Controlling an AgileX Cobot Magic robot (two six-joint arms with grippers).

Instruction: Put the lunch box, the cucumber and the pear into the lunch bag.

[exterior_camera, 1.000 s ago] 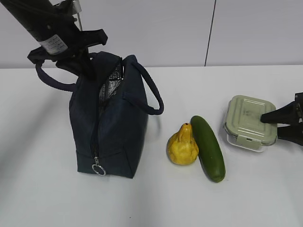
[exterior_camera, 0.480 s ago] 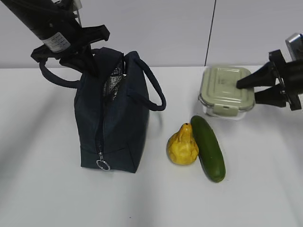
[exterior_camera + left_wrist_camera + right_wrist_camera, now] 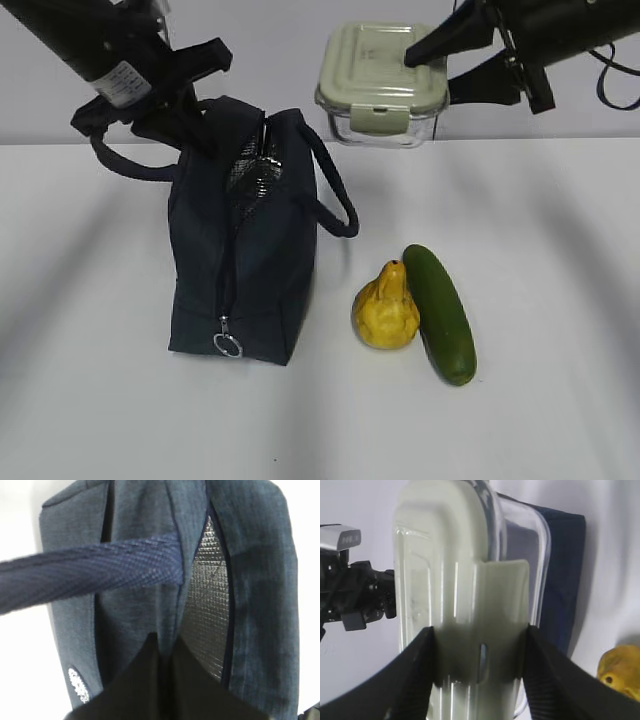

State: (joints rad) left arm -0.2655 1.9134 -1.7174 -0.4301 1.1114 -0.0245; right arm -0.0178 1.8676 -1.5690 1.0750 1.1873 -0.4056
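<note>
My right gripper has the lunch box. It will let go of it down inside the navy lunch bag's top slit (image 3: 245, 200), amid the silvery lining.
The dark navy lunch bag (image 3: 255, 270) stands on the white table at the left, its top slit showing silvery lining (image 3: 205, 605). My left gripper (image 3: 195, 132) (image 3: 165, 647) is shut on the bag's top edge beside that slit. The lunch box (image 3: 385, 65) (image 3: 455, 575), clear with a sage-green lid, hangs in the air just right of and above the bag's top. My right gripper (image 3: 432, 76) (image 3: 480, 645) is shut on it across lid and base. On the table to the bag's right the yellow pear (image 3: 385, 312) (image 3: 621, 672) leans against the dark green cucumber (image 3: 441, 312).
Two padded loop handles stick out from the bag: one to the left (image 3: 125, 165), one to the right (image 3: 335, 195). The zipper's ring pull (image 3: 229, 347) hangs low on the bag's near end. A grey wall (image 3: 540, 110) rises behind the table.
My right gripper has carried the lunch box from the table's right side up and leftwards, close to the bag's top. The left gripper stays on the bag, which has shifted slightly.
</note>
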